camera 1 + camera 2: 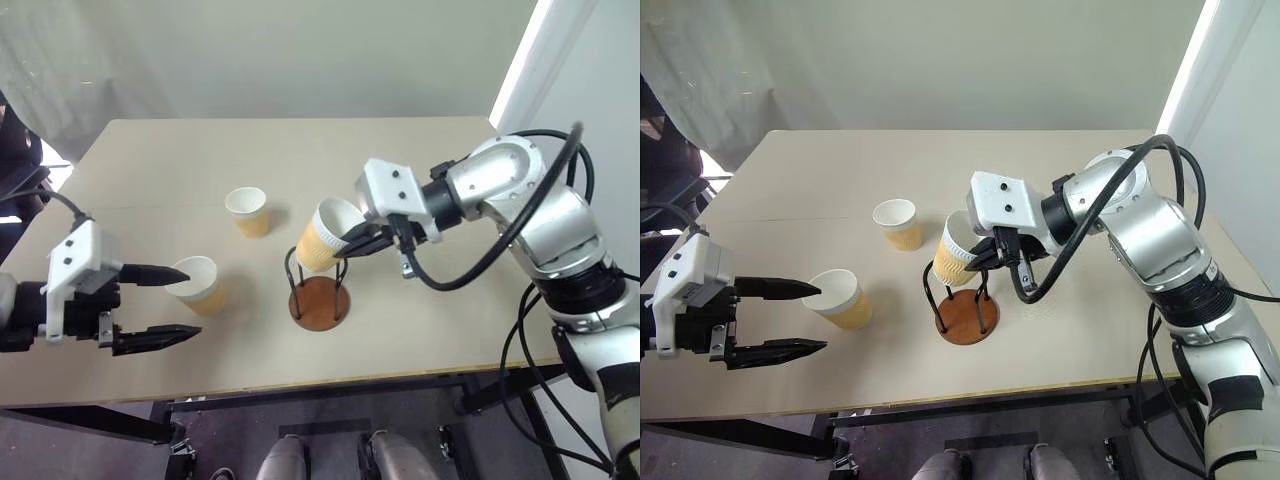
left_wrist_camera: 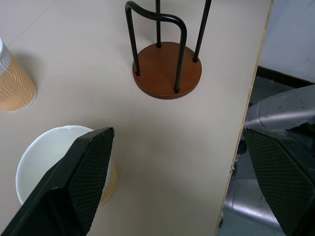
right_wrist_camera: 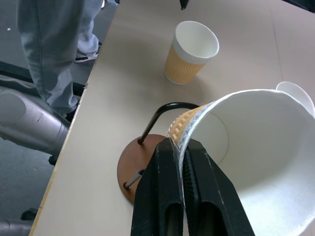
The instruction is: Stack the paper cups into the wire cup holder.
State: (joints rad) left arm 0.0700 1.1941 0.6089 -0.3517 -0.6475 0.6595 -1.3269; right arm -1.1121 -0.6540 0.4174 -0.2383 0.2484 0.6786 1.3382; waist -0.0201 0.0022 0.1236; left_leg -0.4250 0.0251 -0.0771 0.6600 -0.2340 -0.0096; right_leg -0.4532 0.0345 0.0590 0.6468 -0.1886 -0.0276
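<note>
I need to have my right gripper release the paper cup on the reddish-brown disc (image 1: pixel 320 308) (image 3: pixel 146 164), which is between the dark wire loops.
My right gripper (image 1: pixel 360 241) is shut on the rim of a yellow-tan paper cup (image 1: pixel 322 240). The cup hangs tilted just above the wire cup holder (image 1: pixel 320 304), a reddish-brown disc with dark wire loops. In the right wrist view the fingers (image 3: pixel 165 187) pinch the cup's wall (image 3: pixel 256 147) over the holder's base (image 3: pixel 129 167). A second cup (image 1: pixel 247 211) stands upright further back. A third cup (image 1: pixel 199 285) stands at the left. My left gripper (image 1: pixel 190 303) is open beside it, with one finger (image 2: pixel 81 172) over its rim (image 2: pixel 44 147).
The tan table (image 1: pixel 400 150) has its front edge to the right of the holder in the left wrist view. A person's legs (image 3: pixel 59 49) in jeans stand by the table's edge in the right wrist view.
</note>
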